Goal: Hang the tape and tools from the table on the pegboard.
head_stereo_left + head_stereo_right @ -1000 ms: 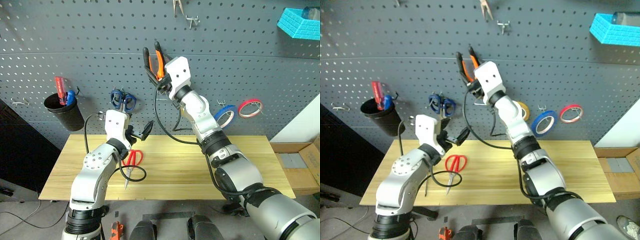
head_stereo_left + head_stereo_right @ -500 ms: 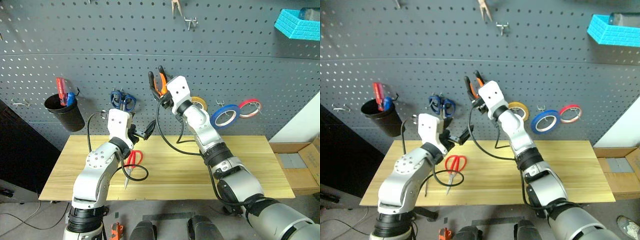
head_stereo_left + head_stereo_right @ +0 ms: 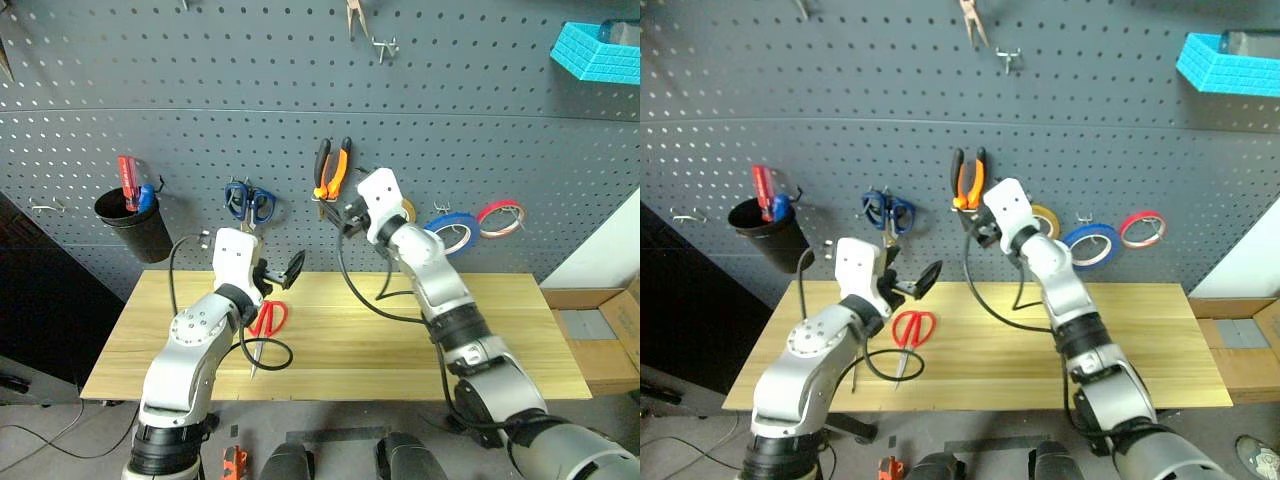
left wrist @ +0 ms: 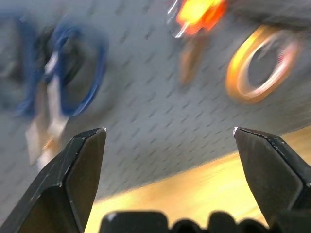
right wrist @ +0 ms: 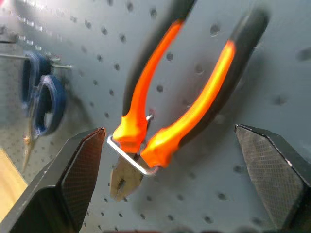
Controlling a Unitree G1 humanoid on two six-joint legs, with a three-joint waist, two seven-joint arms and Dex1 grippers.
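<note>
My left gripper should move to the red-handled scissors on the table next and close on their metal blades (image 3: 258, 354), just below the screw.
The orange-and-black pliers (image 3: 332, 170) hang handles-up from a wire hook (image 5: 131, 156) on the pegboard (image 3: 200, 110). My right gripper (image 3: 337, 215) is just below them, open, its fingers apart from the handles on either side. The blue tape (image 3: 450, 232) hangs on a peg to the right of my right arm. Red-handled scissors (image 3: 266, 318) lie on the pale wood table (image 3: 350, 340). My left gripper (image 3: 283, 270) hovers open and empty just above and behind the scissors. A thin shaft (image 3: 853, 376), perhaps the screwdriver, shows on the table beside my left arm.
Blue-handled scissors (image 3: 247, 203) hang left of the pliers. A black cup (image 3: 128, 225) with red and blue handles is at far left. A yellow roll (image 3: 405, 208) and a red-pink roll (image 3: 500, 215) hang near the tape. A turquoise bin (image 3: 598, 48) is at top right.
My right gripper opened and let go of the pliers, which now hang on the hook; the hand dropped down and to the right. My left hand sank slightly.
</note>
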